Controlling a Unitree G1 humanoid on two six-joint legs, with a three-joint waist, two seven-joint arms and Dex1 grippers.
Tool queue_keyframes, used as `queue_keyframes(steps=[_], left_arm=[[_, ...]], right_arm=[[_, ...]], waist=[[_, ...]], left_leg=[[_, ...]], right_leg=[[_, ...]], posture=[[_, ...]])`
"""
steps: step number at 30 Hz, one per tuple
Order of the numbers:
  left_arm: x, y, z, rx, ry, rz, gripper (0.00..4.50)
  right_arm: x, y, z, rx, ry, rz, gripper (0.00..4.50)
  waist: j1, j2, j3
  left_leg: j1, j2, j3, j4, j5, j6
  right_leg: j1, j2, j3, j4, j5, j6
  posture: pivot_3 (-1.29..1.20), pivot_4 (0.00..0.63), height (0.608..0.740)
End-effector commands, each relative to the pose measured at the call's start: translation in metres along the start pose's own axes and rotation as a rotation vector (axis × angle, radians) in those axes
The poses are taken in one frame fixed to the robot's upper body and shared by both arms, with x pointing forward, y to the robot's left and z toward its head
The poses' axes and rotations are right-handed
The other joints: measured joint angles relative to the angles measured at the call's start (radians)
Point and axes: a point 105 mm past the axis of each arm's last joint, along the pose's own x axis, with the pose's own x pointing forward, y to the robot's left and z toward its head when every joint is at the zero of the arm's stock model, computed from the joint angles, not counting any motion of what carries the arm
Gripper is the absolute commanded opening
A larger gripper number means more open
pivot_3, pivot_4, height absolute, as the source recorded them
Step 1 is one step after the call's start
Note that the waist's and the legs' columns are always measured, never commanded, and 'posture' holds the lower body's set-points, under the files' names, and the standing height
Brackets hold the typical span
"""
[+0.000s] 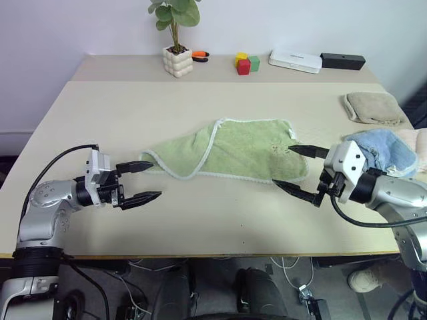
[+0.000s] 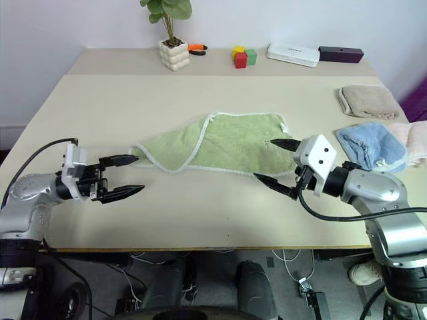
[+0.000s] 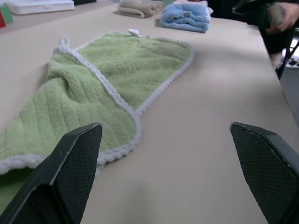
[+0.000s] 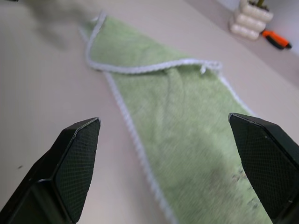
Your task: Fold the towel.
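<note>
The flap is lying at a slant across the towel, so next my left gripper pinches the flap's near corner (image 1: 183, 177) and pulls it back before folding.
The light green towel (image 1: 233, 150) with whitish edge trim lies in the middle of the table, its left part folded over into a crumpled flap (image 1: 180, 155). A small dark mark (image 1: 275, 146) sits near its right end. My left gripper (image 1: 138, 181) hovers open just off the towel's left tip, nothing between its fingers. My right gripper (image 1: 292, 167) stands open at the towel's right end, its fingers over the near right corner, holding nothing. In the wrist views the towel (image 3: 93, 88) (image 4: 187, 135) stretches ahead of each pair of open fingers.
A beige folded towel (image 1: 372, 107) and a light blue towel (image 1: 381, 148) lie at the table's right side. Along the back sit a potted plant (image 1: 177, 60), an orange tool (image 1: 200, 56), coloured blocks (image 1: 247, 63), a white box (image 1: 295, 61) and a black box (image 1: 342, 61).
</note>
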Motion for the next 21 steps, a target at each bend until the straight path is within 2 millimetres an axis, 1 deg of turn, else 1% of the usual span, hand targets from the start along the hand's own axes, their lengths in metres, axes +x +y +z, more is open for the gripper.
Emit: queue_keyframes(steps=[1,3,5,9,10,13,17,20,21], left_arm=[[0.000,0.007,0.009,0.049,-0.009,-0.009,4.50],[0.004,0.011,0.010,0.059,-0.006,-0.033,4.50],[0.011,0.018,0.017,0.077,-0.022,-0.049,4.50],[0.016,0.027,0.020,0.093,-0.031,-0.051,4.50],[0.013,0.026,0.018,0.092,-0.029,-0.055,4.50],[0.016,0.017,0.019,0.109,-0.013,-0.089,4.50],[0.010,0.010,0.017,0.167,0.043,-0.104,4.50],[0.007,0.008,0.011,0.222,0.090,-0.107,4.50],[0.018,0.003,0.012,0.253,0.085,-0.110,4.50]], right_arm=[[0.001,-0.004,0.005,-0.031,-0.024,-0.031,4.48],[0.000,-0.002,0.006,-0.034,-0.030,-0.044,4.48],[-0.003,-0.002,0.007,-0.035,-0.035,-0.062,4.48],[0.000,0.001,0.008,-0.034,-0.041,-0.073,4.48],[0.003,0.003,0.009,-0.034,-0.046,-0.071,4.48],[0.007,-0.003,0.008,-0.037,-0.070,-0.072,4.48],[0.025,-0.005,0.012,-0.041,-0.121,-0.050,4.48],[0.040,-0.001,0.014,-0.046,-0.149,-0.033,4.48],[0.042,-0.003,0.015,-0.045,-0.168,-0.034,4.48]], waist=[[0.001,0.000,0.000],[0.000,0.000,0.000],[0.001,0.000,0.000],[-0.001,0.000,0.000],[-0.003,0.000,0.000],[-0.010,0.000,0.000],[-0.012,0.000,0.000],[-0.006,0.000,0.000],[-0.006,0.000,0.000]], left_leg=[[0.000,0.000,0.000,0.000,0.000,0.000],[0.000,0.000,0.000,0.000,0.000,0.000],[0.000,0.000,0.000,0.000,0.000,0.000],[0.000,0.000,0.000,0.001,0.000,0.000],[0.000,0.000,0.000,0.001,0.000,0.000],[0.000,0.000,0.000,0.000,0.000,0.000],[0.000,0.000,0.000,0.000,0.000,0.000],[0.000,0.000,0.000,0.000,0.000,0.000],[0.000,0.000,0.000,0.000,0.000,0.000]], right_leg=[[0.000,0.000,0.000,0.000,0.000,0.000],[0.000,0.000,0.000,0.000,0.001,0.002],[0.000,0.000,0.000,0.000,0.001,0.002],[0.001,0.000,0.000,0.000,0.001,0.002],[0.001,0.000,0.000,0.000,0.001,0.003],[0.000,0.000,0.000,0.001,0.001,0.003],[0.000,0.000,0.000,0.001,0.001,0.003],[0.000,0.000,0.000,0.001,0.001,0.002],[0.000,0.000,0.000,0.000,0.001,0.002]], posture=[[0.00,0.150,0.735],[0.00,0.150,0.735],[0.00,0.150,0.735],[0.00,0.150,0.735],[0.00,0.150,0.735],[0.00,0.150,0.735],[0.00,0.150,0.735],[0.00,0.150,0.735],[0.00,0.150,0.735]])
